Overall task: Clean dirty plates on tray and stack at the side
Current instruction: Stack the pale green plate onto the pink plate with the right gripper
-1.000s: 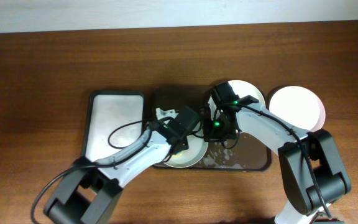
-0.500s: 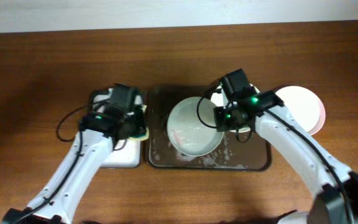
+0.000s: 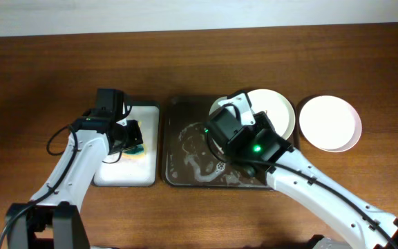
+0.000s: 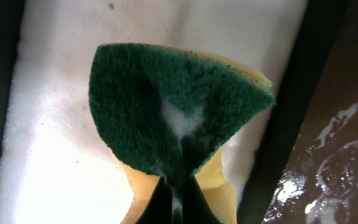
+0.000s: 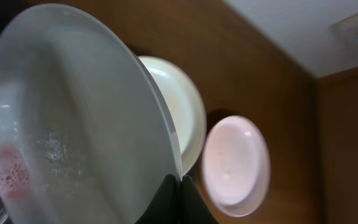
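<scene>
Next, my right gripper lets go of the pale green plate on top of the pinkish plate (image 3: 328,123) (image 5: 235,164) beside the brown tray.
My right gripper (image 5: 180,180) is shut on the rim of the pale green plate (image 5: 73,118), which is tipped up on edge with soap and a faint pink smear on its face. In the overhead view the right gripper (image 3: 221,121) holds the green plate (image 3: 221,106) above the wet dark brown tray (image 3: 185,169). The white plate (image 3: 275,111) lies at the tray's far right corner, and it also shows in the right wrist view (image 5: 182,106). The pinkish plate (image 3: 330,123) lies on the table to its right, and it also shows in the right wrist view (image 5: 238,165). My left gripper (image 4: 178,186) is shut on a green-and-yellow sponge (image 4: 179,106).
The sponge (image 3: 135,144) hangs over the smaller white tray (image 3: 119,169) left of the brown tray, whose dark rim (image 4: 291,112) shows in the left wrist view. Bare wooden table surrounds both trays. A pale wall runs along the far edge.
My left arm has moved left with the sponge onto the white tray. My right arm has swung over the brown tray, and the green plate has gone from flat on the tray to tipped on edge.
</scene>
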{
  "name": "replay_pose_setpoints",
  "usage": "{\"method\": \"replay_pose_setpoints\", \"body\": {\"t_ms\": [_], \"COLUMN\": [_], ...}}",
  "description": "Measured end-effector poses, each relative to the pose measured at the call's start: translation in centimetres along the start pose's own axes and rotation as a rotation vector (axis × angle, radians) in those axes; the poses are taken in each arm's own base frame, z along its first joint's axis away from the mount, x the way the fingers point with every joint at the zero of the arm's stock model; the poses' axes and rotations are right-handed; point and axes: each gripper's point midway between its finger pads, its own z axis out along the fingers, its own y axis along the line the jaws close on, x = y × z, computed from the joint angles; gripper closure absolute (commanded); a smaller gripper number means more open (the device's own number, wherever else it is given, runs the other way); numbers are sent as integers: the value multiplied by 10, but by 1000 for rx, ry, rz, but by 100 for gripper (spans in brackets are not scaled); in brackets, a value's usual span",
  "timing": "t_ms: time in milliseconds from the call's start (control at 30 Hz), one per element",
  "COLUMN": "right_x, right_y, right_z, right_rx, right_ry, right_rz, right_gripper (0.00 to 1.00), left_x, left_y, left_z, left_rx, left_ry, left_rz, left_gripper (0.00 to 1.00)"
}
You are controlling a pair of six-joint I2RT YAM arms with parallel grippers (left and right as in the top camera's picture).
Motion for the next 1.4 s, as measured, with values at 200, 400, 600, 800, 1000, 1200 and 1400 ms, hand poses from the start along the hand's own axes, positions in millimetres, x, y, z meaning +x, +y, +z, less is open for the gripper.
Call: {"method": "replay_pose_setpoints", "body": {"t_ms": [200,400,600,800,1000,1200,1400], "right_x": [-10,-14,1,76,157,183,116], "right_y": [-18,-27,-46,-133,-201,-199,-123], "right_z": [-6,-8,24,99,127,155,140], "right_rx": [129,183,127,48,53,-37,-492], "right_ry": [-55,-73,26,315,467,531,449], "right_rz": [5,19,212,681,1021,1139,1008], "right_gripper": [96,96,96,96,96,51,45], "left_x": [0,0,0,0,0,0,0], "left_y": [0,0,0,0,0,0,0], "left_z": [2,2,2,2,2,2,2], "left_rx": [-1,-1,-1,0,0,0,0], "left_ry": [3,3,3,3,3,3,3], "left_rz": [3,3,3,3,3,3,3], "left_gripper": [100,100,100,100,100,100,100]}}
